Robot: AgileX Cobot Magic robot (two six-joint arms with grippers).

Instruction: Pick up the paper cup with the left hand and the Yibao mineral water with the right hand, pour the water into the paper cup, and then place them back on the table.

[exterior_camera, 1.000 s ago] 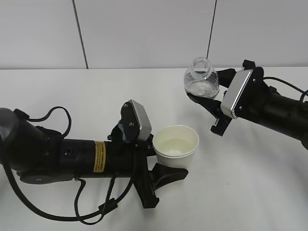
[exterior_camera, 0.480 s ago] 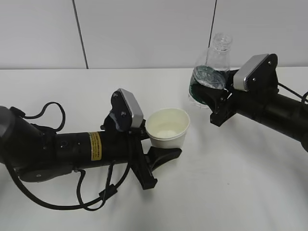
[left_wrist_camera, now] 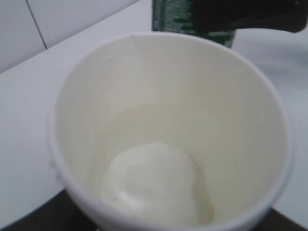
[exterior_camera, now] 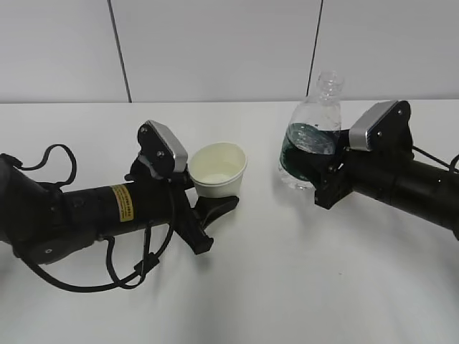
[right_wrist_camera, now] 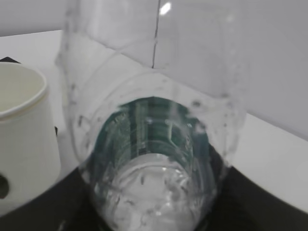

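Next, my left gripper releases the paper cup on the white table (exterior_camera: pixel 195 216) that is beneath its fingers, setting it down across from the Yibao bottle for me.
The cream-white paper cup (exterior_camera: pixel 218 170) stands upright left of centre, held in my left gripper (exterior_camera: pixel 214 193), whose black fingers close round its lower wall. The left wrist view looks down into the cup (left_wrist_camera: pixel 168 144), which holds a little water. The clear Yibao bottle (exterior_camera: pixel 313 132) with its dark green label stands nearly upright, uncapped, low over the white table (exterior_camera: pixel 287 287). My right gripper (exterior_camera: pixel 315 168) is shut on its lower body. The right wrist view shows the bottle (right_wrist_camera: pixel 154 159) close up, with the cup (right_wrist_camera: pixel 21 134) at its left.
A grey-white wall with two dark vertical seams rises behind the table's far edge. The left arm (exterior_camera: pixel 79 215) with its yellow label and loose cables lies low at the front left. The right arm (exterior_camera: pixel 409 183) reaches in from the right.
The bottle swung from tilted over the cup back to upright and came down toward the table. My left gripper carried the cup left and back, away from the bottle.
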